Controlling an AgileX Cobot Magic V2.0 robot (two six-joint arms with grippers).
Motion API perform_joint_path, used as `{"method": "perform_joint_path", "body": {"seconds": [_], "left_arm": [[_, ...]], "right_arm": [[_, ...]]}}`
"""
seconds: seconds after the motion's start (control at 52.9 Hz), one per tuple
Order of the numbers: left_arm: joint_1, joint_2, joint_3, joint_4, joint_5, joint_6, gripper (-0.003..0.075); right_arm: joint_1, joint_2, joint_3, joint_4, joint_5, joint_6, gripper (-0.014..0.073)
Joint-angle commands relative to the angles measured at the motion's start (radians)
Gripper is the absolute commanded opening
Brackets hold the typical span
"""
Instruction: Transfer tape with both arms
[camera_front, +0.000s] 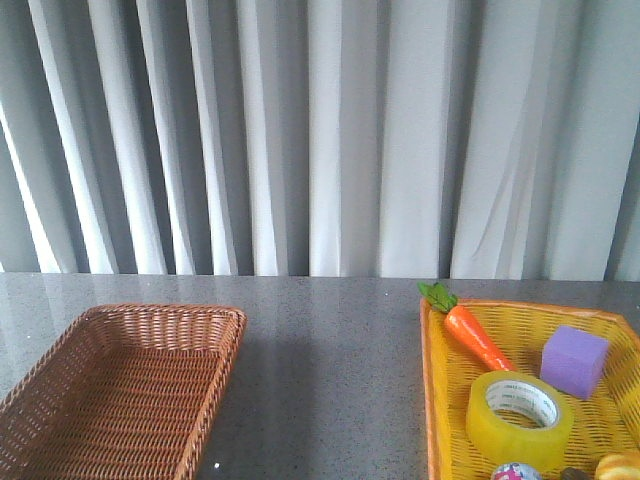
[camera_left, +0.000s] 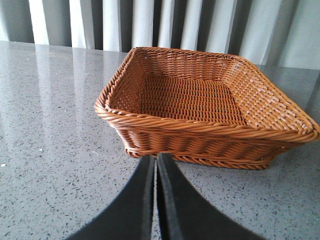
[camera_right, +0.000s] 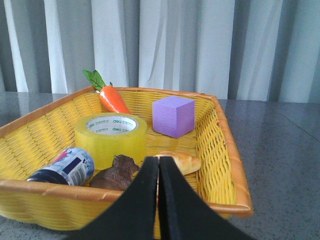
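Note:
Next, I close my right gripper on the yellow tape roll's side (camera_front: 561, 404) (camera_right: 141, 125) nearest the purple cube, with one finger inside the roll's hole and one outside.
The yellow tape roll (camera_front: 519, 417) with its white printed core lies flat in the yellow basket (camera_front: 432, 400) at the right. It also shows in the right wrist view (camera_right: 111, 136). My right gripper (camera_right: 158, 161) is shut and empty, in front of the yellow basket's near rim, short of the tape. My left gripper (camera_left: 155, 159) is shut and empty, just in front of the brown wicker basket (camera_left: 280, 132). Neither arm shows in the front view.
The empty brown basket (camera_front: 215, 390) stands at the left of the grey table. The yellow basket also holds a toy carrot (camera_front: 478, 337), a purple cube (camera_front: 574, 360), a small can (camera_right: 65, 167), a brown piece (camera_right: 117, 173) and a bread roll (camera_right: 184, 162).

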Motion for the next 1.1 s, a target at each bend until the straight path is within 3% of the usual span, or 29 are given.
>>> {"method": "perform_joint_path", "body": {"seconds": [0.0, 0.17, 0.397, 0.549, 0.776, 0.87, 1.078], "left_arm": [[0.001, -0.007, -0.024, -0.005, -0.161, -0.004, -0.0006], [-0.003, -0.007, -0.035, -0.005, -0.395, -0.005, -0.0006], [-0.003, 0.074, -0.133, -0.004, -0.597, -0.006, -0.0006], [-0.003, 0.285, -0.338, -0.001, -0.535, 0.002, -0.0006], [-0.099, 0.644, -0.68, 0.0, -0.287, 0.131, -0.0006], [-0.119, 0.76, -0.765, -0.014, -0.169, 0.126, -0.0006], [-0.119, 0.876, -0.811, -0.013, -0.166, 0.126, -0.0004]], "right_arm": [[0.001, -0.01, 0.007, -0.001, -0.172, -0.011, -0.0008], [0.001, -0.009, -0.029, -0.009, -0.4, 0.039, -0.0008], [0.001, 0.178, -0.243, -0.091, -0.405, 0.049, -0.0008], [0.035, 0.451, -0.497, -0.159, -0.298, 0.104, -0.0008], [0.127, 0.794, -0.78, -0.187, 0.078, 0.086, -0.0008], [0.13, 0.88, -0.796, -0.196, 0.054, 0.086, -0.0008], [0.13, 0.976, -0.796, -0.192, 0.018, 0.086, -0.0007]]}}
